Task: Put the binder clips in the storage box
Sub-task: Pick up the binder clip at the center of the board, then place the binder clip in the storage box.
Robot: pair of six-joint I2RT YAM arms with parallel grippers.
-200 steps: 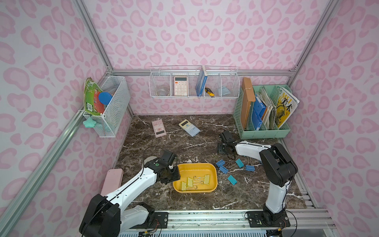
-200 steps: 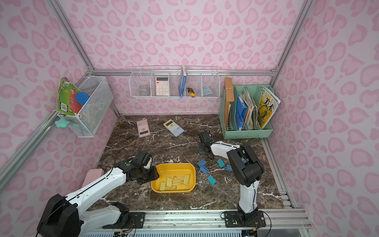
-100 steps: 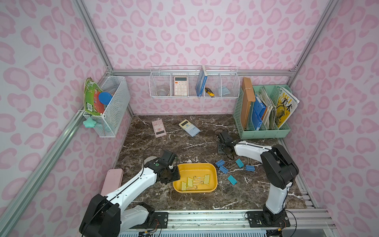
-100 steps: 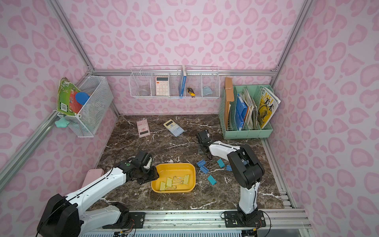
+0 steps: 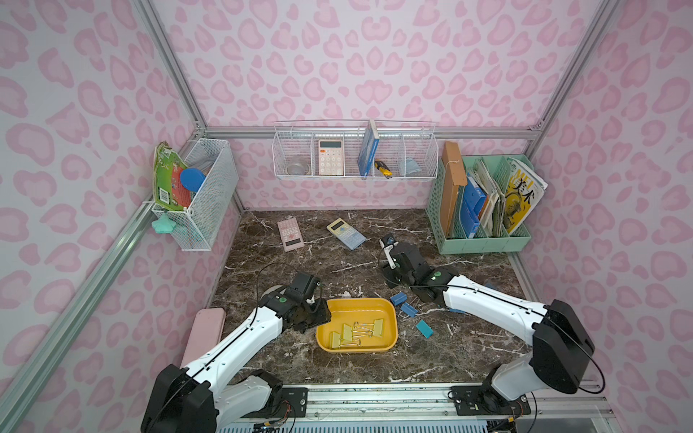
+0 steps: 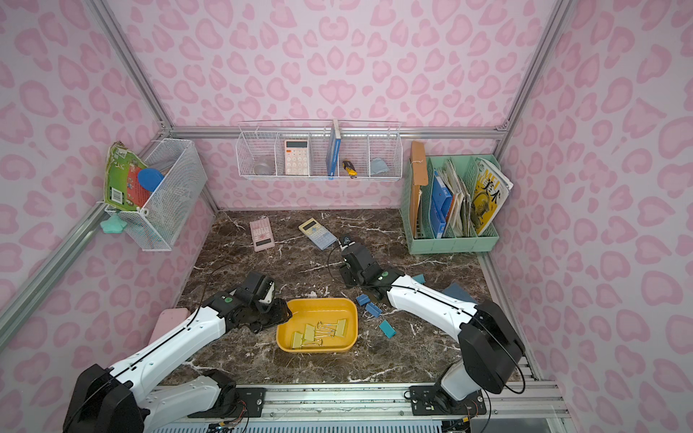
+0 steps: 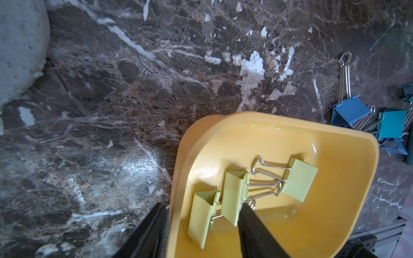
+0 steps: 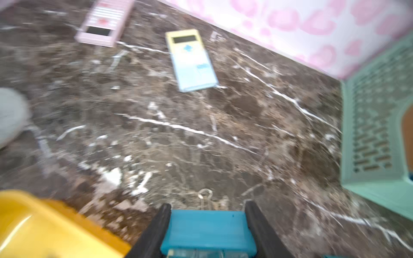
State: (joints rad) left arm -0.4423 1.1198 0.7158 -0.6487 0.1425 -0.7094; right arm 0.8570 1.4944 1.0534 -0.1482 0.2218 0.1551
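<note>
The robot's right gripper needs to release the teal binder clip in the storage box's back corner (image 5: 335, 316) next to the left gripper.
The storage box (image 5: 356, 301) (image 6: 318, 301) is a yellow tub at the table's front middle, holding three pale yellow binder clips (image 5: 356, 331) (image 7: 234, 196). My left gripper (image 5: 318, 318) (image 7: 203, 204) is open astride the box's left rim, one finger outside and one inside next to the yellow clips. Right of the box on the table lie two darker blue clips (image 5: 399, 298) (image 7: 348, 111) and a teal clip (image 5: 424, 328). My right gripper (image 5: 392, 273) (image 8: 206, 214) is behind them, shut on a teal binder clip (image 8: 207, 232).
A pink calculator (image 5: 289, 234) and a blue-and-yellow calculator (image 5: 345, 233) lie at the back of the table. The mint file organizer (image 5: 483, 240) stands back right. A pink case (image 5: 202, 333) lies front left. A slate-blue block (image 6: 459, 292) lies behind the right arm. White wire baskets hang on the walls.
My right gripper has closed on the teal clip and moved up and to the left. The left gripper's jaws have widened at the box rim; that arm has stayed in place.
</note>
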